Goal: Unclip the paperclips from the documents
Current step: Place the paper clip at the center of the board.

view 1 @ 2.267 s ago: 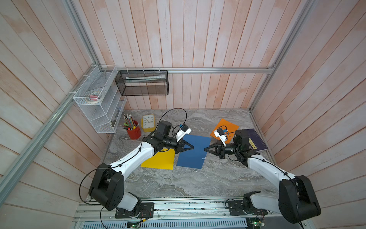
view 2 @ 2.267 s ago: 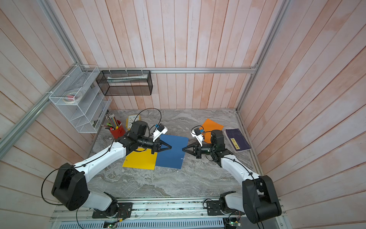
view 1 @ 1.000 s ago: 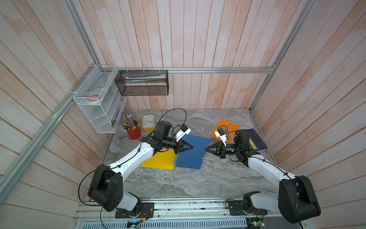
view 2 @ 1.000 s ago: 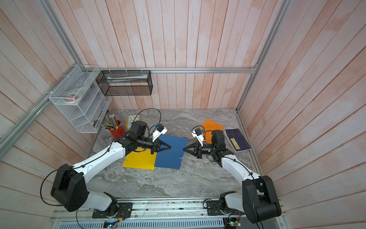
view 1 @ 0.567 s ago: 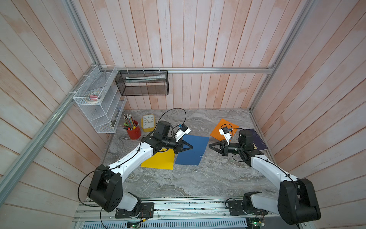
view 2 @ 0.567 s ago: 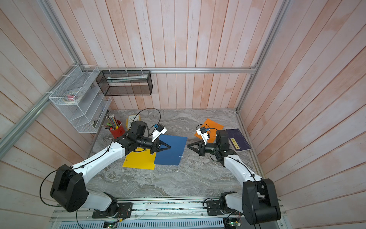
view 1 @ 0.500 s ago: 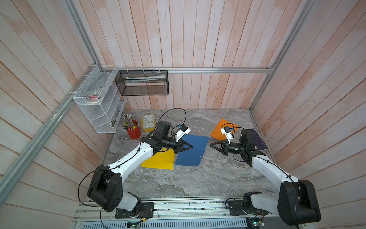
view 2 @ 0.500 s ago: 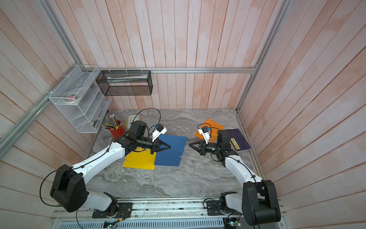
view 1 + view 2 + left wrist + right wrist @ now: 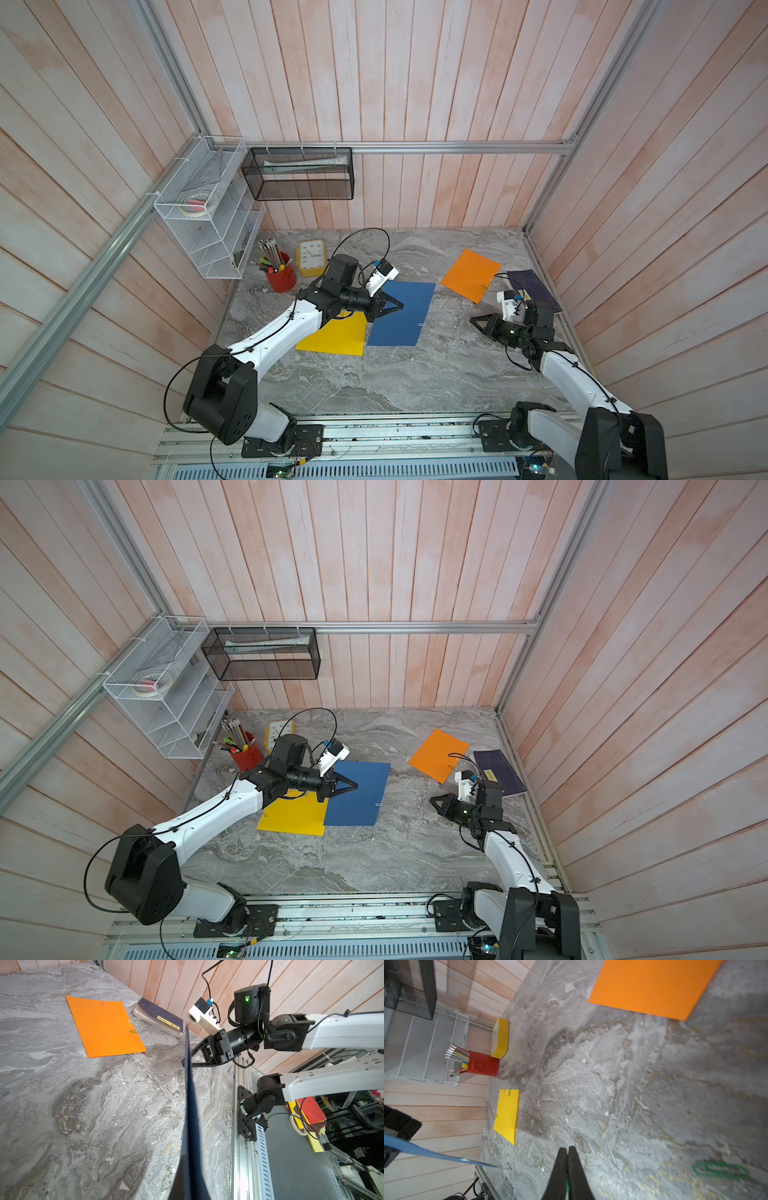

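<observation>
My right gripper is going to let go of the green paperclip on the bare table (image 9: pixel 481 339) (image 9: pixel 678 1194), next to the other loose green paperclip.
My left gripper (image 9: pixel 398 307) (image 9: pixel 354 787) is shut on the left edge of the dark blue document (image 9: pixel 401 322) (image 9: pixel 190 1105), holding that edge lifted. A silvery paperclip (image 9: pixel 422 324) (image 9: pixel 464 1160) sits on its right edge. My right gripper (image 9: pixel 473 321) (image 9: pixel 566 1149) hovers low over bare table, right of the blue sheet, shut on a green paperclip (image 9: pixel 567 1178). Another green paperclip (image 9: pixel 720 1169) (image 9: pixel 180 1072) lies loose on the table. The orange document (image 9: pixel 471 274) (image 9: pixel 104 1024) carries three clips. The yellow document (image 9: pixel 336 338) (image 9: pixel 507 1113) also carries clips.
A dark purple book (image 9: pixel 532 286) lies at the right wall behind my right arm. A red pencil cup (image 9: pixel 282 276) and a yellow clock (image 9: pixel 311 257) stand at the back left under a white wire rack (image 9: pixel 208 232). The table's front edge meets a metal rail (image 9: pixel 245 1147).
My right gripper has drawn back to the right, away from the blue document's edge, staying shut. The left arm has held the blue sheet almost still.
</observation>
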`<move>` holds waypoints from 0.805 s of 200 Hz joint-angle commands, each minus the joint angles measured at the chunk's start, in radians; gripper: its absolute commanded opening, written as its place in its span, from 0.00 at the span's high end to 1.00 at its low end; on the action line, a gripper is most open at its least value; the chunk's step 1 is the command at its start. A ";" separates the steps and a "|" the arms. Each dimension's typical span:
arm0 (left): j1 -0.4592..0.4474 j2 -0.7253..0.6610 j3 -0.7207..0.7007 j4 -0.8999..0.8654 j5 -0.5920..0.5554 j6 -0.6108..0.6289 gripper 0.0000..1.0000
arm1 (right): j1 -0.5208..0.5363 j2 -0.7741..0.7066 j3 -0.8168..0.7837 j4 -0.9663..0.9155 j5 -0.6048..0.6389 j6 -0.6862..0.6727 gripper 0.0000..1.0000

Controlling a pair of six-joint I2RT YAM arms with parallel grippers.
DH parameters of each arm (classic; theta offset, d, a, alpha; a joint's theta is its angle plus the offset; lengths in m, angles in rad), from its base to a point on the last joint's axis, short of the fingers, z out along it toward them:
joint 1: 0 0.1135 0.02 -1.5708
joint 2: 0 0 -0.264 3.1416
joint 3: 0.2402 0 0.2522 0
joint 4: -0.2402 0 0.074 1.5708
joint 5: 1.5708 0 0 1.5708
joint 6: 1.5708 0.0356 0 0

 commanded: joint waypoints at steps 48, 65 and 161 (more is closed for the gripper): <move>0.005 -0.016 -0.014 0.032 -0.009 -0.009 1.00 | -0.006 -0.015 -0.030 -0.150 0.248 0.090 0.91; 0.005 -0.016 -0.018 0.034 -0.010 -0.009 1.00 | -0.007 0.013 -0.039 -0.140 0.252 0.095 0.91; 0.005 -0.021 -0.024 0.036 -0.012 -0.009 1.00 | -0.007 0.089 -0.050 -0.126 0.334 0.088 0.87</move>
